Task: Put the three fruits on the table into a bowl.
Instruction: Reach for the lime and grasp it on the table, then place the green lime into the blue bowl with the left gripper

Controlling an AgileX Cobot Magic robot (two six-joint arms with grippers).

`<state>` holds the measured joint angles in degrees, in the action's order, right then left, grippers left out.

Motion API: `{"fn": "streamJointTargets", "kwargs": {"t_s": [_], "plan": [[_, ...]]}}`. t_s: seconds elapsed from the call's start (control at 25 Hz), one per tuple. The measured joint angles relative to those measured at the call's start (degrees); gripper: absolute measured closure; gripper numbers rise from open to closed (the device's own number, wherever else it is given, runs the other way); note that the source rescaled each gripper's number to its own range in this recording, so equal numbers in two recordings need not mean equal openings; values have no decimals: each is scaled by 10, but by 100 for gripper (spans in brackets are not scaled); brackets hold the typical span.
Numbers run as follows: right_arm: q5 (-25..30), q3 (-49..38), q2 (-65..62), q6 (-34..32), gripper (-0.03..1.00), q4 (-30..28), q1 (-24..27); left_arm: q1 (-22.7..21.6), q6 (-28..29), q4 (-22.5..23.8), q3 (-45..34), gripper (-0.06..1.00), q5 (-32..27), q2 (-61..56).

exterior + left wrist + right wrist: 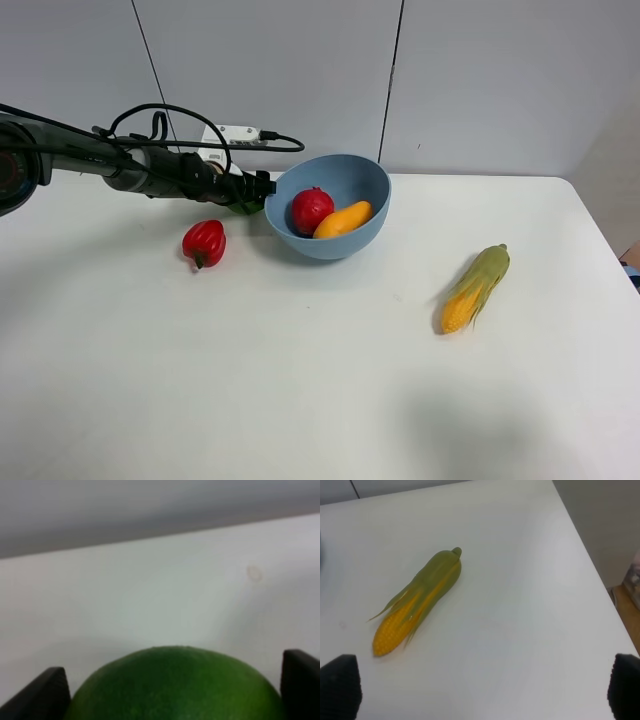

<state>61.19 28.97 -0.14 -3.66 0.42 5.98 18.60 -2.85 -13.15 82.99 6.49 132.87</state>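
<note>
My left gripper is going to let go of the green lime in the light-blue bowl (306,219), against the red pomegranate and the orange-yellow mango.
The light-blue bowl (335,205) stands at the back middle of the white table (300,380). The red pomegranate (311,209) and the orange-yellow mango (343,219) lie inside it. The green lime (175,687) sits between the two black fingers of my left gripper (256,189), touching both, just outside the bowl's left rim. Only a sliver of the lime (243,207) shows under the gripper in the exterior view. My right gripper (480,690) is open and empty, hovering over the table near the corn; it is out of the exterior view.
A glossy red bell pepper (204,243) lies left of the bowl, in front of the left arm. A corn cob with green husk (476,288) (420,605) lies at the right. A white camera mount (235,135) with cables sits on my left arm.
</note>
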Motion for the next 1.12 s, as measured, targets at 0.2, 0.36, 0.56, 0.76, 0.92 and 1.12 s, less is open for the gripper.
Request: {"fn": "streamJointTargets", "kwargs": {"t_s": [0.2,0.36,0.56,0.76,0.92,1.12], "plan": [[0,0,0,0,-2,0,0,0,-1,0,0,89,-2,0],[0,0,0,0,-2,0,0,0,1,2,0,89,-8,-3],[0,0,0,0,-2,0,0,0,5,2,-1,92,-23,-18],[0,0,0,0,-3,0,0,-1,6,2,-1,93,-26,-59],[0,0,0,0,-2,0,0,-1,17,3,-1,93,-39,-104],[0,0,0,0,-2,0,0,11,23,4,-1,93,-70,-167]]}}
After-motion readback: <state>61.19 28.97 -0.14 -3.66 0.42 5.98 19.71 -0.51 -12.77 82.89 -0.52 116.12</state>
